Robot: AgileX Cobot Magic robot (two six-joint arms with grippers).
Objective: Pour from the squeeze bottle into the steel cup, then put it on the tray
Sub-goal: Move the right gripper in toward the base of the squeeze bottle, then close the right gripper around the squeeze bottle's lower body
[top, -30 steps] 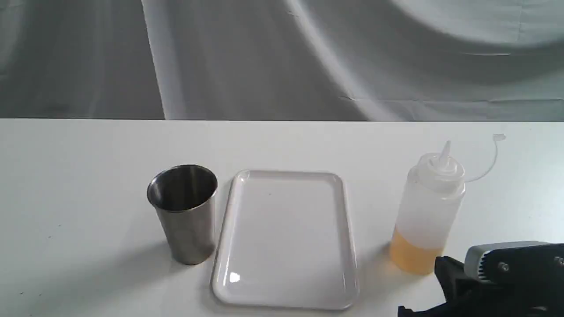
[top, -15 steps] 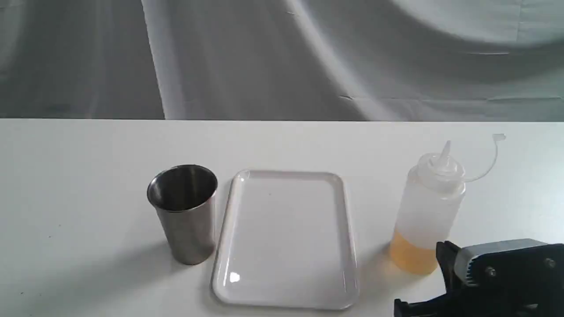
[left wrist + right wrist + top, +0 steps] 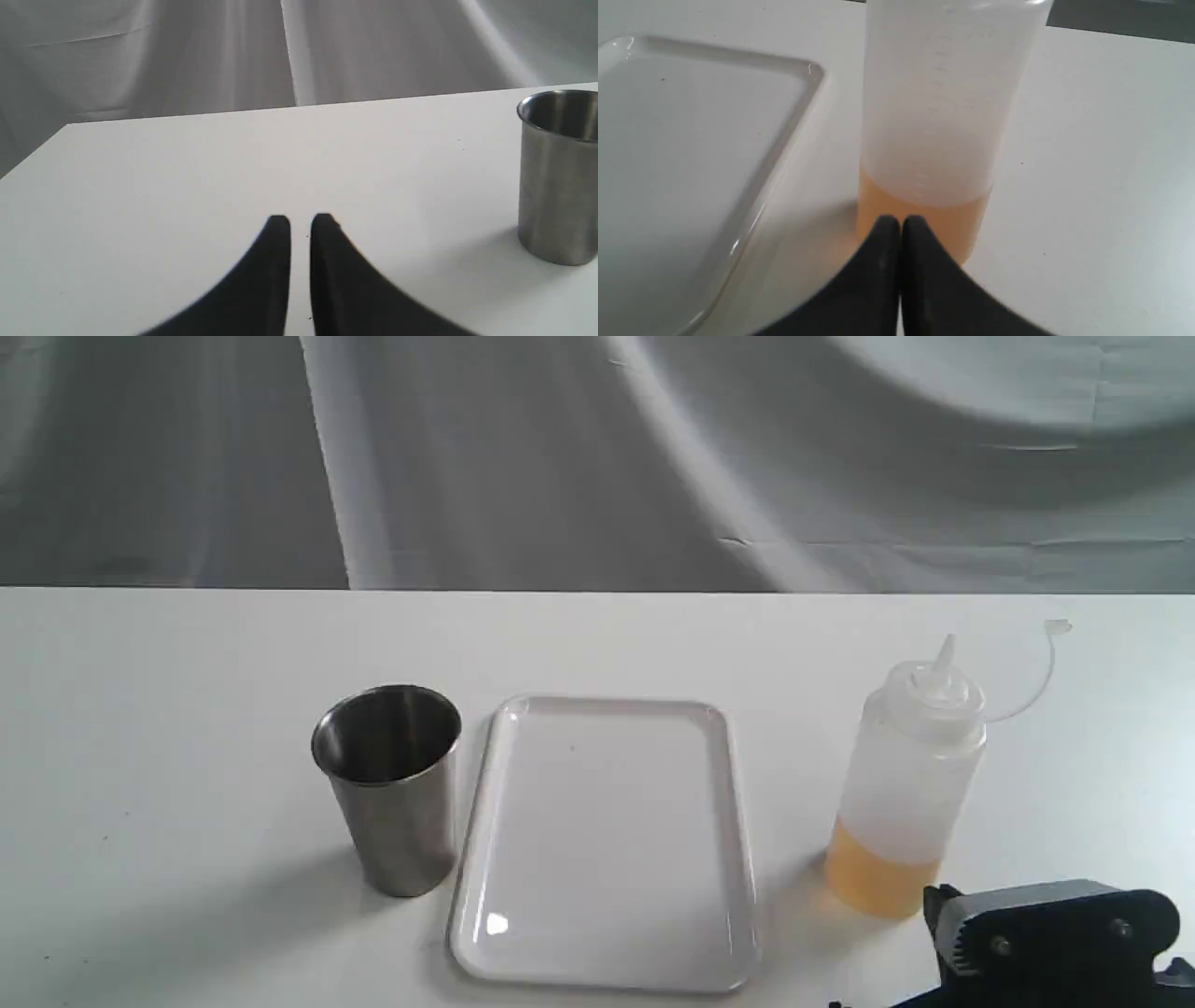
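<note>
The squeeze bottle has amber liquid in it. Next, my right gripper grabs it around the middle of its body (image 3: 902, 808) (image 3: 929, 165), just above that liquid.
The squeeze bottle (image 3: 910, 784) stands upright on the right of the table, amber liquid in its lower part, nozzle uncapped and the cap strap hanging to its right. My right gripper (image 3: 935, 902) is low at the bottle's near right side. In the right wrist view its fingers (image 3: 900, 224) are shut, empty, just short of the bottle (image 3: 934, 116). The steel cup (image 3: 387, 789) stands left of the white tray (image 3: 602, 840), which holds nothing. My left gripper (image 3: 300, 219) hovers over bare table with only a thin gap between its fingers, the cup (image 3: 558, 177) off to one side.
A grey cloth backdrop hangs behind the white table (image 3: 187, 709). The table's far edge runs across the exterior view. The tray's rim (image 3: 798, 70) lies close beside the bottle in the right wrist view.
My right gripper has sunk lower in the exterior view, staying by the bottle's base. Bottle, cup and tray have not moved.
</note>
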